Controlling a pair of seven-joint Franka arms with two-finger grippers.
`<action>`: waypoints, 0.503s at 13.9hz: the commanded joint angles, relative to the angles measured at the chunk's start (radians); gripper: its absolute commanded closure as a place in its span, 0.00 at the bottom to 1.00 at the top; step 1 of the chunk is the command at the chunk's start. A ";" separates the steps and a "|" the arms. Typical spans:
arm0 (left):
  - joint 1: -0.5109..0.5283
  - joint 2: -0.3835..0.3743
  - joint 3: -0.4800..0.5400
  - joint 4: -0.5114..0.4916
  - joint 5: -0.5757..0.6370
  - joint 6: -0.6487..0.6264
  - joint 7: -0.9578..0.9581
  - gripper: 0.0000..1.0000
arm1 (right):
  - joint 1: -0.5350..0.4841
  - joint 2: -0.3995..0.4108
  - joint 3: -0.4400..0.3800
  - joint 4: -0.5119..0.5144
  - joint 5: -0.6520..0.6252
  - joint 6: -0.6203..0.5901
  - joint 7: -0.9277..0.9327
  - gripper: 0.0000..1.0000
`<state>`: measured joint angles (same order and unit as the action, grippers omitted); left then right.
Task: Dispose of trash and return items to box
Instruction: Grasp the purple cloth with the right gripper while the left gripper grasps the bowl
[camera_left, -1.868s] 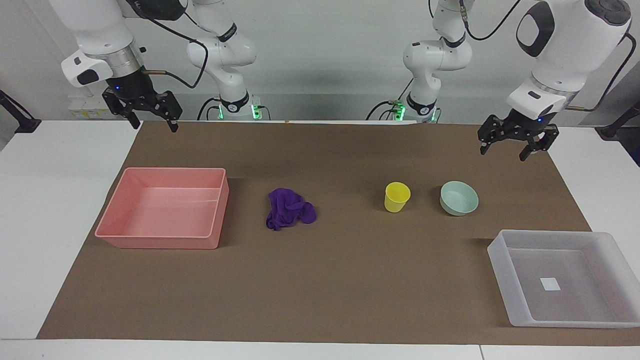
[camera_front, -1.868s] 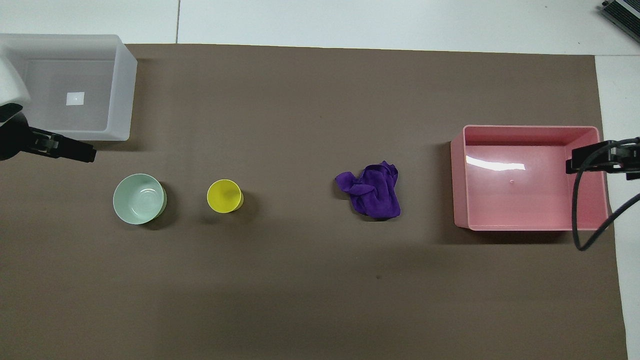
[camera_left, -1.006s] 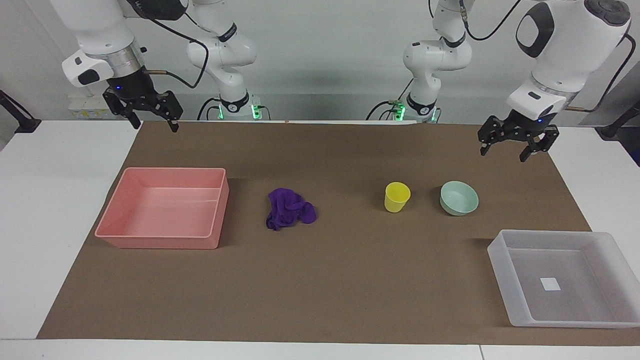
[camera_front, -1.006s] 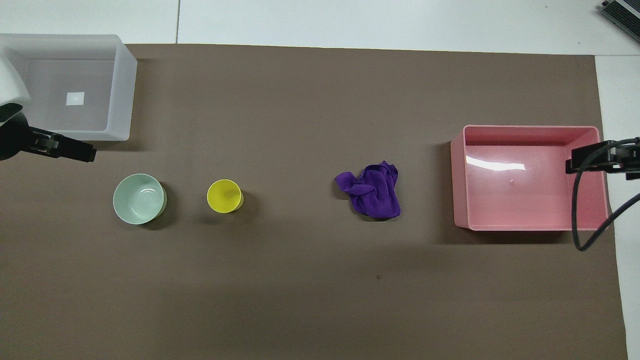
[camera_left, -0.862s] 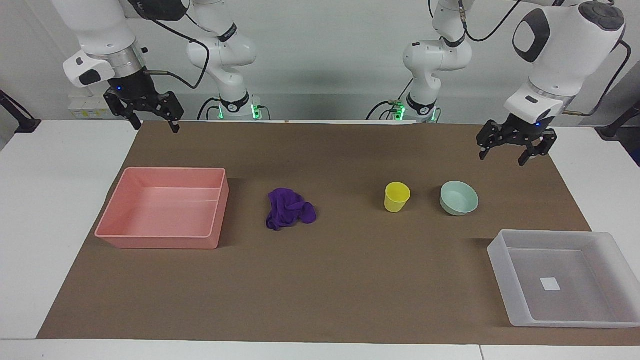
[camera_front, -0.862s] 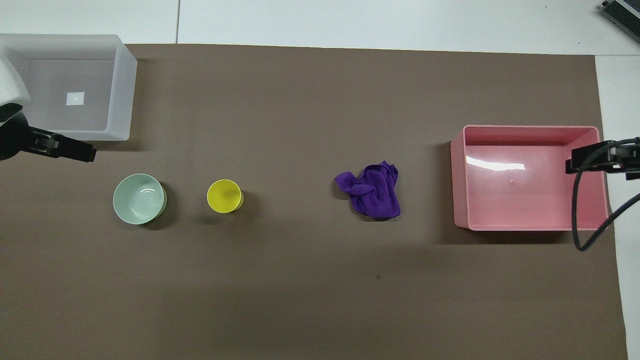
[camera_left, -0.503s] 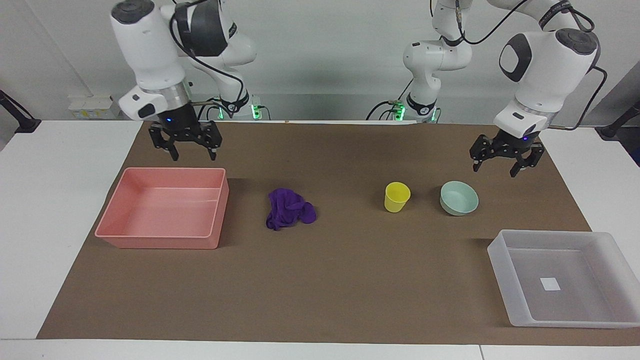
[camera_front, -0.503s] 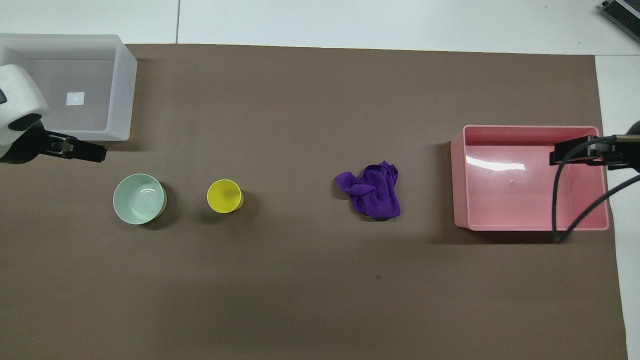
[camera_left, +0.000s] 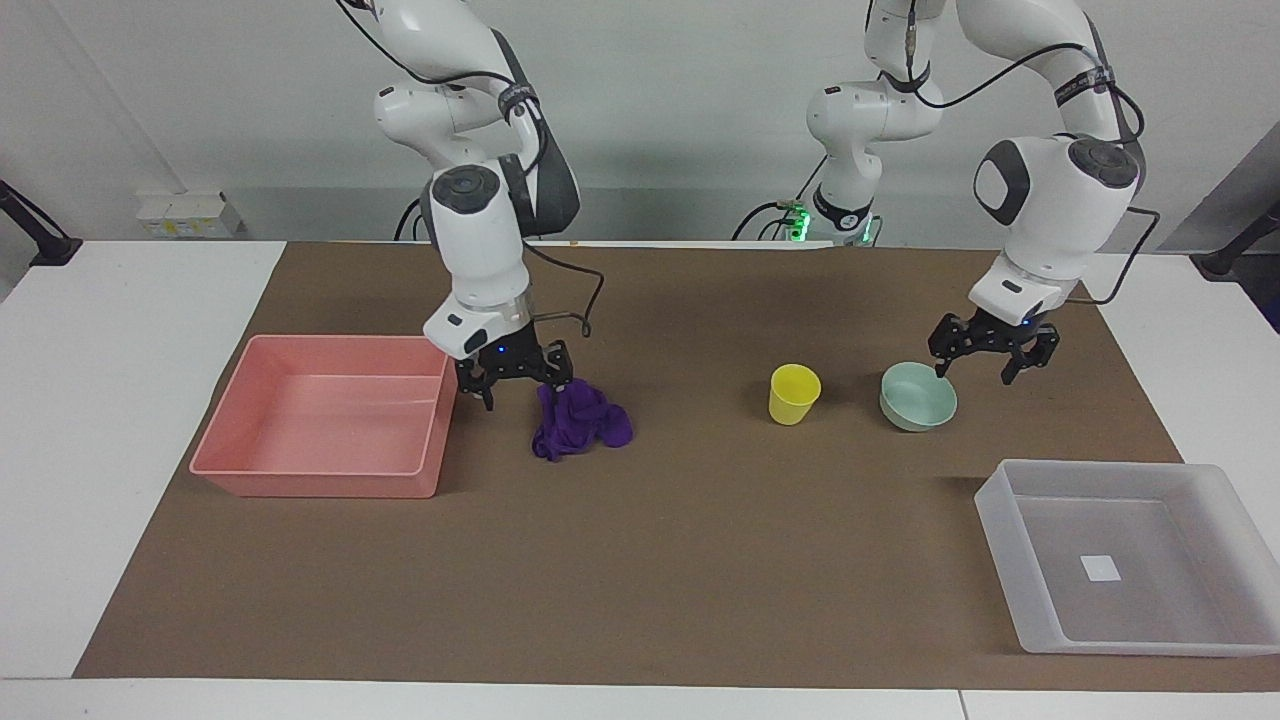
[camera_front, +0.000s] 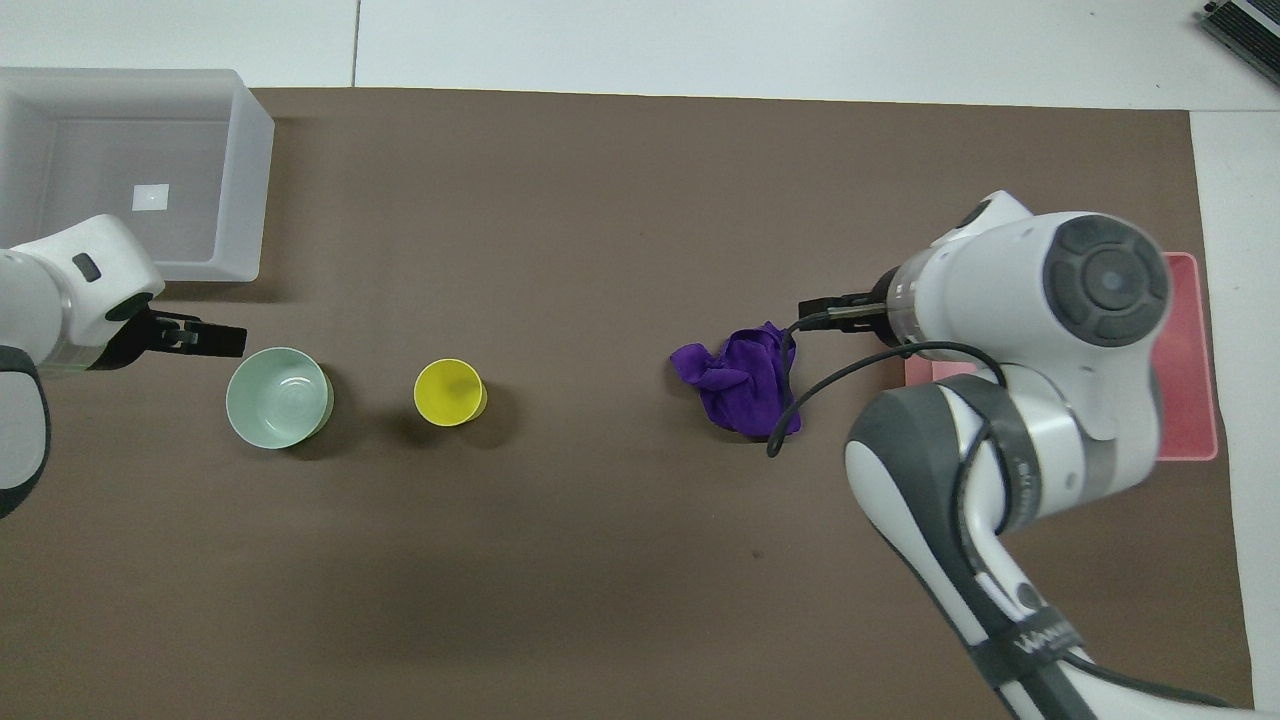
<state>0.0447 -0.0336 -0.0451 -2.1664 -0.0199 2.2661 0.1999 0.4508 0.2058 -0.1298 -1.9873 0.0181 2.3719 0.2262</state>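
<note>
Next, I close my left gripper on the mint-green bowl's rim (camera_front: 229, 400), on the side that faces away from the yellow cup.
The trash, a crumpled purple cloth (camera_left: 582, 420) (camera_front: 745, 385), lies on the brown mat beside the pink tray (camera_left: 320, 470). My right gripper (camera_left: 525, 392) (camera_front: 830, 312) is low and open between that tray and the cloth, one finger at the cloth's edge. The yellow cup (camera_left: 794, 393) (camera_front: 450, 392) stands upright beside the mint-green bowl (camera_left: 918, 398) (camera_front: 278, 397). Over the bowl's rim, on the side toward the left arm's end, my left gripper (camera_left: 972, 372) (camera_front: 205, 340) hangs open and holds nothing. The translucent box (camera_left: 1010, 545) (camera_front: 250, 180) is empty but for a white sticker.
In the overhead view my right arm covers most of the pink tray (camera_front: 1190, 350). The brown mat (camera_left: 700, 560) stretches bare from the objects to the table edge farthest from the robots. White tabletop borders the mat at both ends.
Both arms came down and inward. The right gripper swung from above the pink tray's corner to the cloth. The left gripper lowered toward the bowl. No object has moved.
</note>
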 joint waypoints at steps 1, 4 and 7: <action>0.033 0.014 -0.009 -0.082 -0.006 0.129 0.007 0.00 | 0.005 0.015 0.010 -0.064 0.028 0.078 0.004 0.00; 0.040 0.015 -0.009 -0.144 -0.008 0.176 0.012 0.00 | 0.035 0.084 0.021 -0.067 0.059 0.141 -0.002 0.00; 0.040 0.044 -0.009 -0.158 -0.008 0.197 0.006 0.01 | 0.035 0.095 0.019 -0.079 0.059 0.141 -0.051 0.22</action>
<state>0.0731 0.0044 -0.0459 -2.2981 -0.0199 2.4224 0.1999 0.4994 0.3033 -0.1193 -2.0485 0.0578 2.4930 0.2199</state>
